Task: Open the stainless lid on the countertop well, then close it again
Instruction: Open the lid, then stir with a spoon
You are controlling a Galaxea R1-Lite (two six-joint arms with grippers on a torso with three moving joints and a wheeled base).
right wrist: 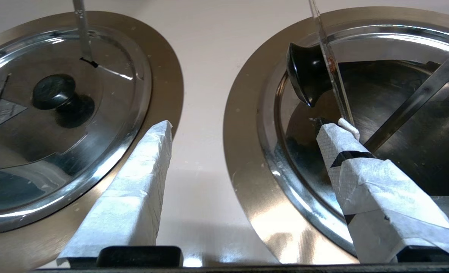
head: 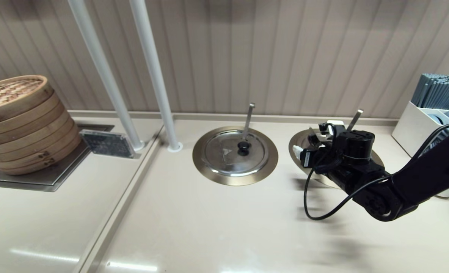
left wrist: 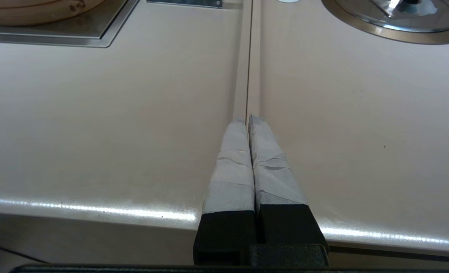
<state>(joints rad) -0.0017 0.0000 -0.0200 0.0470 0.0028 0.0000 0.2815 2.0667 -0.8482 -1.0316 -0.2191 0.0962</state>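
The robot's right gripper should next move to the slanting ladle handle's lower part (head: 349,127) (right wrist: 407,115), just above the uncovered hole in the countertop, and close there.
The countertop well (right wrist: 247,151) with its brass-coloured ring lies uncovered, dark and shiny inside, with the slanting ladle handle (right wrist: 418,98) in it. The stainless lid (right wrist: 332,76) stands tipped up over it, seen edge-on, its black knob (right wrist: 304,77) facing the twin well. My right gripper (right wrist: 245,129) is open and low over the ring's near side. One fingertip (right wrist: 334,140) is at the lid's lower edge and the other is over the counter between the wells. In the head view the right gripper (head: 314,138) hides most of that well. My left gripper (left wrist: 247,119) is shut and empty near the counter's front edge.
The twin lid (head: 235,151) with the nearly upright handle (head: 249,117) covers the left well. Bamboo steamers (head: 19,121) stand far left, and two white poles (head: 156,76) rise behind a small plaque (head: 107,143). A white chopstick holder (head: 437,98) is at the right. A seam (left wrist: 247,57) runs across the counter.
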